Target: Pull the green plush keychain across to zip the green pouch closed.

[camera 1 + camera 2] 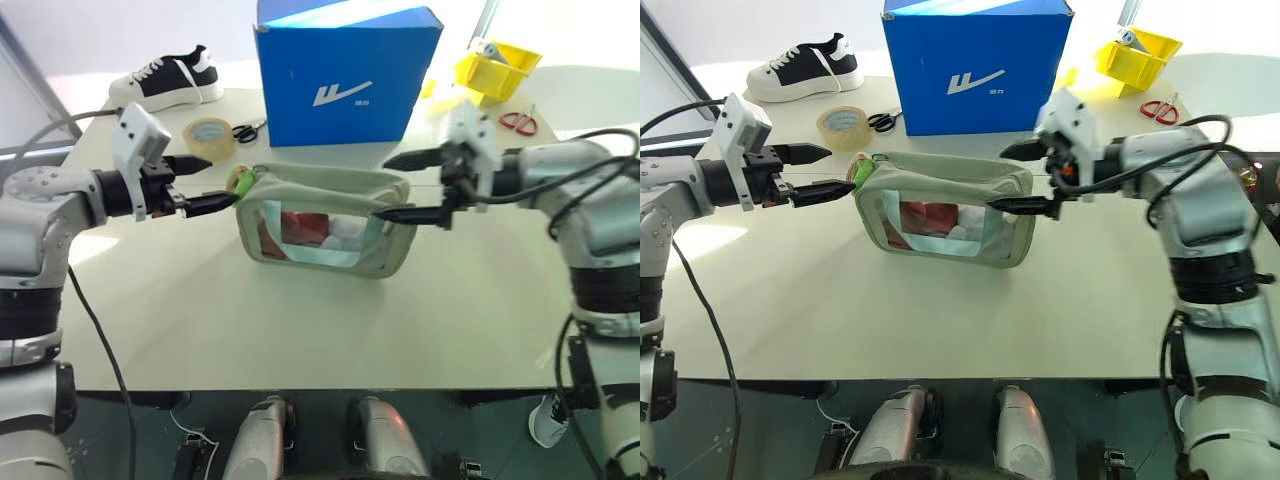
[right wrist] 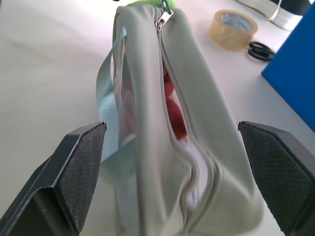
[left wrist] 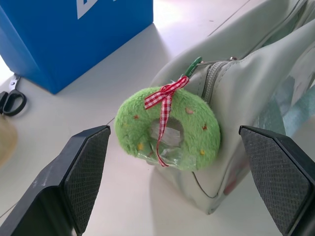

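The green plush keychain hangs from the end of the pouch, so my right gripper should pinch the opposite rim (image 2: pixel 155 196) while my left gripper lifts up the keychain.
The green pouch (image 1: pixel 325 225) lies in the middle of the table, its clear window showing red and white contents. Its zip gapes open along the top (image 2: pixel 170 113), with the slider (image 2: pixel 164 18) at the pouch's left end. The green plush keychain (image 3: pixel 167 128), a fuzzy ring with a red checked ribbon, hangs from that end (image 1: pixel 243 180). My left gripper (image 1: pixel 215 182) is open just left of the keychain, one finger (image 3: pixel 86 169) on each side of it, not touching. My right gripper (image 1: pixel 385 188) is open at the pouch's right end, holding nothing.
A blue box (image 1: pixel 340 75) stands right behind the pouch. A tape roll (image 1: pixel 210 137) and black scissors (image 1: pixel 250 130) lie behind my left gripper, a shoe (image 1: pixel 170 80) at the far left. A yellow bin (image 1: pixel 497 68) and red scissors (image 1: pixel 518 122) sit at the back right.
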Robot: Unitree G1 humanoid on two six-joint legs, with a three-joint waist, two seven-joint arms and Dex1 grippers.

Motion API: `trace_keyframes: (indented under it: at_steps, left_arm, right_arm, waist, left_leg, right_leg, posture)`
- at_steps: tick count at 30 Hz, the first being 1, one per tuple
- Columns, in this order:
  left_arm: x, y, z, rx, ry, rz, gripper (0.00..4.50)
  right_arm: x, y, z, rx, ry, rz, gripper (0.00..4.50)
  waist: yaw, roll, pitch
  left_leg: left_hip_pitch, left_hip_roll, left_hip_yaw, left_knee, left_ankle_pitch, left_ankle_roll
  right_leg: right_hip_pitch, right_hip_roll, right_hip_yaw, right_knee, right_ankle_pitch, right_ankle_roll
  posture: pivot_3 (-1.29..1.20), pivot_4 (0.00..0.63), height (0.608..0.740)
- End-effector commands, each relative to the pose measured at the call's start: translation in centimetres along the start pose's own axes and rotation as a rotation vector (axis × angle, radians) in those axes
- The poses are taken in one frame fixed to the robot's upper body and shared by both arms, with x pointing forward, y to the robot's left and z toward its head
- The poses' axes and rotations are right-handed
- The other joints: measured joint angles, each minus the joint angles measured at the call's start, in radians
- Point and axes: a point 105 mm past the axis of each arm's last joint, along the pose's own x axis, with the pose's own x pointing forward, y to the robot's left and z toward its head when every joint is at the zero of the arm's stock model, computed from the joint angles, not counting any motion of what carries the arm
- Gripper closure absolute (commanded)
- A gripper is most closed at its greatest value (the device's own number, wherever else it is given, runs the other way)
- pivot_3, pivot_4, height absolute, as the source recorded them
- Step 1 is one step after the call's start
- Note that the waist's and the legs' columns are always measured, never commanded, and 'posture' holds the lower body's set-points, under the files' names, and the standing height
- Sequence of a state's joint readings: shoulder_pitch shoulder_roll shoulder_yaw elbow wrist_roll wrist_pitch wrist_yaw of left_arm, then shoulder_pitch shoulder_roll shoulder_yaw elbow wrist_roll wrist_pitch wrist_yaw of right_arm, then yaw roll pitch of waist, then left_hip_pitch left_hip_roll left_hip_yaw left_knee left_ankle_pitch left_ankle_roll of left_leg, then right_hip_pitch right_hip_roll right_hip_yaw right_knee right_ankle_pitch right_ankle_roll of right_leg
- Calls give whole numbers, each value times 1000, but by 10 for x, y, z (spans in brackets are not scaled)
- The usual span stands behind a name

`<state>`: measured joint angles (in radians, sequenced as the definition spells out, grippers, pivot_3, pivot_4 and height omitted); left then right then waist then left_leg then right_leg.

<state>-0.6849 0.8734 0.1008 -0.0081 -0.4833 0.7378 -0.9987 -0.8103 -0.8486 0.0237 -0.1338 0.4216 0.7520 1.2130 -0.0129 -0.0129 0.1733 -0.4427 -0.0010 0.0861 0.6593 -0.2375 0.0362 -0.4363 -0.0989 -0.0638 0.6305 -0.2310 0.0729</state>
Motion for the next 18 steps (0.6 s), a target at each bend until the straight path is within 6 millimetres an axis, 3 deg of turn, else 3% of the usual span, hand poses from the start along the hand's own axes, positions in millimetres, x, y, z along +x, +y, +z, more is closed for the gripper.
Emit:
trace_keyframes:
  at_steps: [1, 4, 7, 11, 14, 18]
  left_arm:
    - [-1, 3, 11, 37, -30, 12, 0]
    - [4, 4, 11, 36, -34, 6, 0]
    - [11, 5, 8, 25, -34, -8, 0]
    - [19, 4, 4, -5, -43, -22, 0]
    - [25, -2, -1, -15, -38, -52, 0]
    - [22, -1, 0, -32, -47, -54, 1286]
  right_arm:
    - [-10, 9, 2, 0, -3, 8, 31]
    - [-7, 9, -19, 36, 32, -24, 834]
    - [-2, 5, -35, 58, 51, -48, 2308]
    - [2, 4, -37, 54, 45, -56, 4314]
    - [5, 3, -35, 46, 39, -67, 4419]
    - [5, 3, -35, 44, 37, -71, 4500]
  waist:
    - [-3, 0, 0]
    - [-1, 0, 0]
    - [-1, 0, 0]
    - [0, 0, 0]
    - [1, 0, 0]
    - [0, 0, 0]
  left_leg:
    - [0, 0, 0, 0, 0, 0]
    - [0, 0, 0, 0, 0, 0]
    - [0, 0, 1, 0, 0, 0]
    - [0, 0, 1, 0, 0, 0]
    - [0, 0, 1, 0, 1, 2]
    - [0, 0, 1, 0, 1, 2]
  right_leg:
    - [0, 0, 0, 0, 0, 0]
    - [0, 0, 0, 0, 0, 0]
    - [0, -1, 0, 0, 0, -1]
    - [-1, -1, 0, 0, 0, -1]
    - [0, -1, 0, 0, 0, -1]
    - [0, -1, 0, 0, 0, -1]
  posture:
    - [0, 150, 740]
    - [0, 150, 740]
    - [0, 150, 740]
    - [0, 150, 740]
    - [0, 150, 740]
    - [0, 150, 740]
